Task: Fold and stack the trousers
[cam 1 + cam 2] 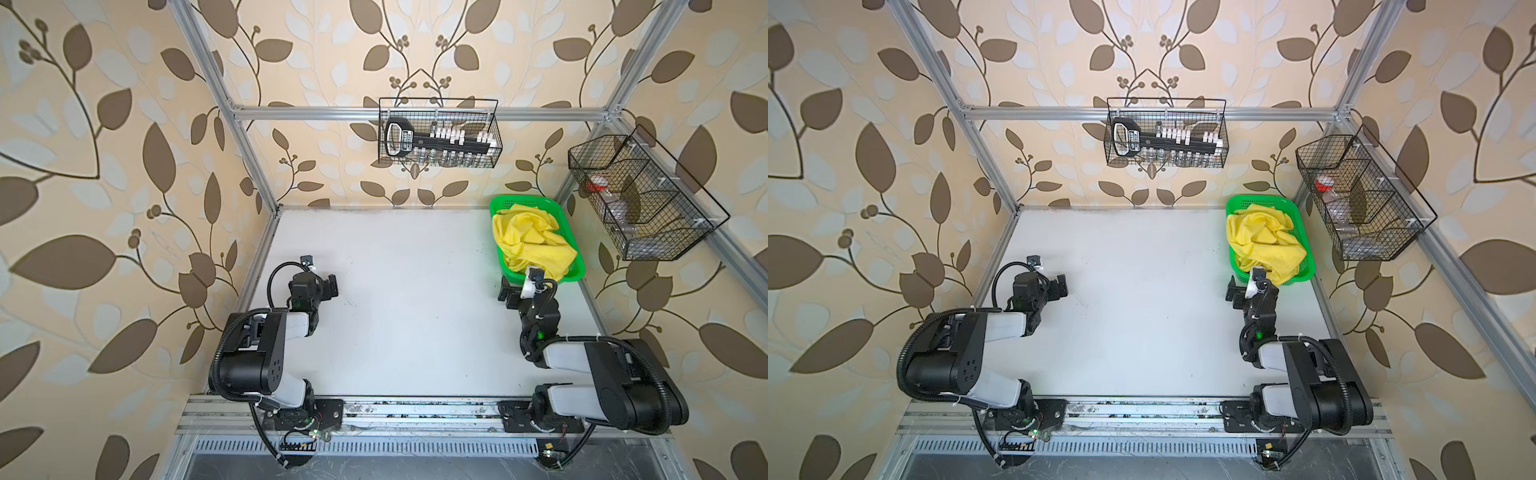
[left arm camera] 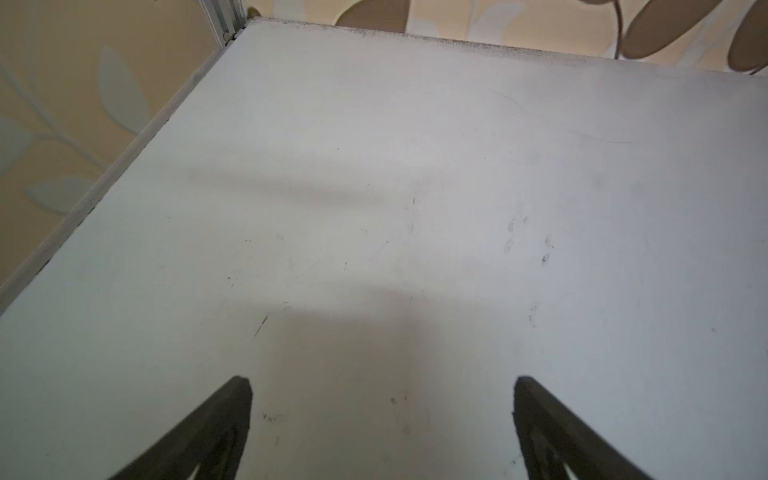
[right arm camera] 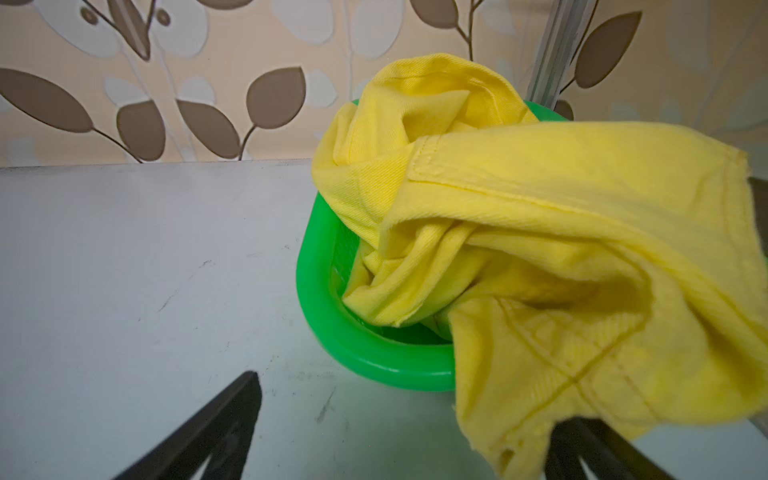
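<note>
My right gripper is going to close on the crumpled middle (image 1: pixel 525 247) (image 3: pixel 444 232) of the yellow trousers inside the green basket, beyond the fold that hangs over the basket's rim.
The bright yellow trousers (image 1: pixel 532 239) (image 1: pixel 1264 241) lie crumpled in a green mesh basket (image 1: pixel 524 200) (image 1: pixel 1258 199) at the table's back right. In the right wrist view the trousers (image 3: pixel 561 208) spill over the basket rim (image 3: pixel 374 361), and a hanging fold covers the tip of one finger. My right gripper (image 1: pixel 505 291) (image 1: pixel 1232 291) (image 3: pixel 399 395) is open just in front of the basket, with nothing between its fingers. My left gripper (image 1: pixel 332 286) (image 1: pixel 1063 284) (image 2: pixel 382 380) is open over bare table on the left, far from the trousers.
The white table (image 1: pixel 395 291) lies between the two arms. A black wire basket (image 1: pixel 440 133) with a tool hangs on the back rail and another (image 1: pixel 648 199) on the right rail. An aluminium rail (image 1: pixel 415 411) runs along the front edge.
</note>
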Controlling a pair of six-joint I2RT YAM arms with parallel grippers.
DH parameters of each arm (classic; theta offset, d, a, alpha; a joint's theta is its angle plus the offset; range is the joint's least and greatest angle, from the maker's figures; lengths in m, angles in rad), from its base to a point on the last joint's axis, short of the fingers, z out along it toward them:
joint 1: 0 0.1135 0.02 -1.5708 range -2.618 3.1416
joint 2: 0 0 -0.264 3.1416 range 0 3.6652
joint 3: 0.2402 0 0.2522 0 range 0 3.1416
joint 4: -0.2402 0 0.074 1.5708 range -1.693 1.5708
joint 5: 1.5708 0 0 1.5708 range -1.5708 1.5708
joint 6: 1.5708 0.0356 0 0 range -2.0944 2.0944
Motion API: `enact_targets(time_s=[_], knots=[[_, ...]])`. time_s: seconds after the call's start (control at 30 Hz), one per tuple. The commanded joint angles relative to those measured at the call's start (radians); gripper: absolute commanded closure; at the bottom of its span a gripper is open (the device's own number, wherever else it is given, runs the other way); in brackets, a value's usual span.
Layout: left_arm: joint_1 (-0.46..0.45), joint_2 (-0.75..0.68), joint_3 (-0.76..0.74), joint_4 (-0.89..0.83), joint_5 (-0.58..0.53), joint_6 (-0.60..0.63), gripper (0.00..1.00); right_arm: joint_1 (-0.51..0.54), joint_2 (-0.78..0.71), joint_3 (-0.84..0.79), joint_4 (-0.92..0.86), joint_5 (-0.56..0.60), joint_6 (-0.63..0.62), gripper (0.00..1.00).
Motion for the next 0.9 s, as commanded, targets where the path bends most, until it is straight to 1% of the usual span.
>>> enact_targets(time_s=[0.0,0.33,0.63,0.77,0.87], knots=[[0.005,-0.001,-0.006,0.041,0.004,-0.007,0.01,0.003,0.002,0.006,0.032,-0.002,-0.004,0.0],[0.005,-0.001,-0.004,0.039,0.005,-0.007,0.01,0.003,0.003,0.005,0.033,-0.003,-0.004,0.0],[0.005,0.0,-0.002,0.037,0.006,-0.007,0.01,-0.023,0.004,0.008,0.028,-0.053,0.01,0.0],[0.004,-0.012,-0.013,0.051,0.008,-0.002,0.01,-0.024,-0.01,0.004,0.029,-0.058,0.01,0.0],[-0.004,-0.086,0.022,-0.053,0.013,0.011,0.01,0.0,-0.077,0.011,-0.034,-0.05,-0.021,0.0]])
